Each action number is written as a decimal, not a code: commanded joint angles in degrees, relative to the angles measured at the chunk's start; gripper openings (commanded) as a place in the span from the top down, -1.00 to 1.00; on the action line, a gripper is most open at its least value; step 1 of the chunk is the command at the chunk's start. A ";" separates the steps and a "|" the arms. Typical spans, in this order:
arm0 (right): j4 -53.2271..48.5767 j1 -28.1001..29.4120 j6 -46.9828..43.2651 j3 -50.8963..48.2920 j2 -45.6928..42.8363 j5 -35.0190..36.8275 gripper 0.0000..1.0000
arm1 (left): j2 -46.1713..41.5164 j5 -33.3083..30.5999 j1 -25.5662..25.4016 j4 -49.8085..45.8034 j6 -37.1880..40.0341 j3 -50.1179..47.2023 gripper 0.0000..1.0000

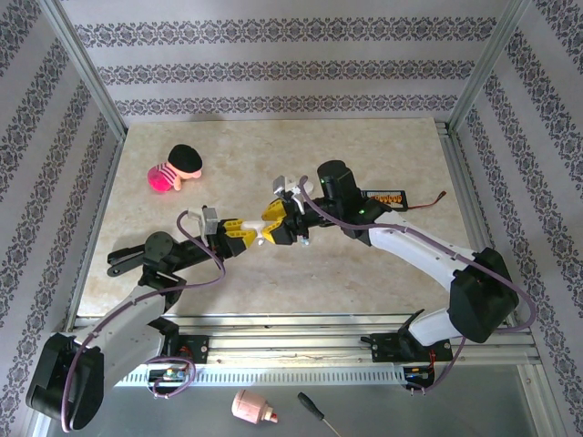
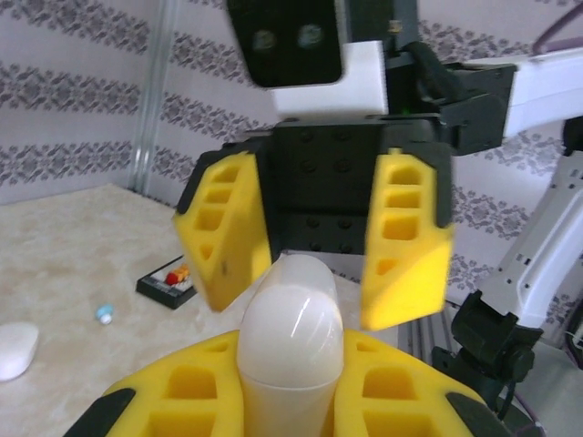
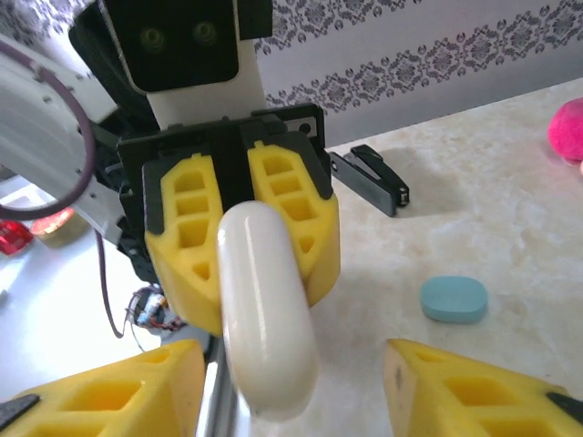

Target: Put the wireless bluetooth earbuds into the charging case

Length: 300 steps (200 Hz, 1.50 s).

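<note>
The left gripper's fingers cover the lid seam of the charging case, so the right gripper will hold the case while the left gripper takes its body lower down [image 2: 287, 415].
My left gripper [image 2: 290, 373] is shut on a white pebble-shaped charging case [image 2: 291, 332], held out sideways above the table with its lid seam showing. In the top view that case [image 1: 264, 238] sits mid-table between both grippers. My right gripper [image 3: 291, 382] faces it, open, with its yellow fingers [image 2: 223, 228] standing either side of the case's top and not touching it. In the right wrist view the case [image 3: 264, 309] hangs closer to my left-hand finger. One tiny pale blue earbud [image 2: 105, 314] lies on the table beyond.
A pale blue case [image 3: 453, 299] and a second white case [image 2: 14, 350] lie on the marble table. A pink and black plush toy [image 1: 176, 168] sits back left. A black board with orange parts [image 1: 387, 198] lies back right.
</note>
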 commanded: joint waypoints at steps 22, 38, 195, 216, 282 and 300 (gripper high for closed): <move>2.91 -0.28 3.12 2.33 1.92 -5.22 0.22 | 1.45 3.12 -2.15 7.82 0.48 2.00 0.81; 3.09 -0.39 2.17 2.26 2.22 -5.55 0.41 | 1.82 3.10 -2.45 8.00 0.10 2.13 0.81; -7.20 0.33 -9.12 0.99 -5.16 1.75 0.85 | -8.49 0.30 -3.54 -43.76 22.27 13.01 -0.11; -9.85 0.94 -10.69 1.81 -4.99 2.35 0.85 | -7.92 0.10 -4.68 -42.97 21.94 12.76 -0.05; -11.71 2.49 -11.95 3.23 -4.02 2.70 0.85 | -3.85 1.62 -6.85 -31.62 17.36 10.35 0.32; -11.72 2.50 -11.90 3.41 -3.84 2.86 0.86 | -3.72 1.96 -6.99 -30.66 17.06 10.13 0.41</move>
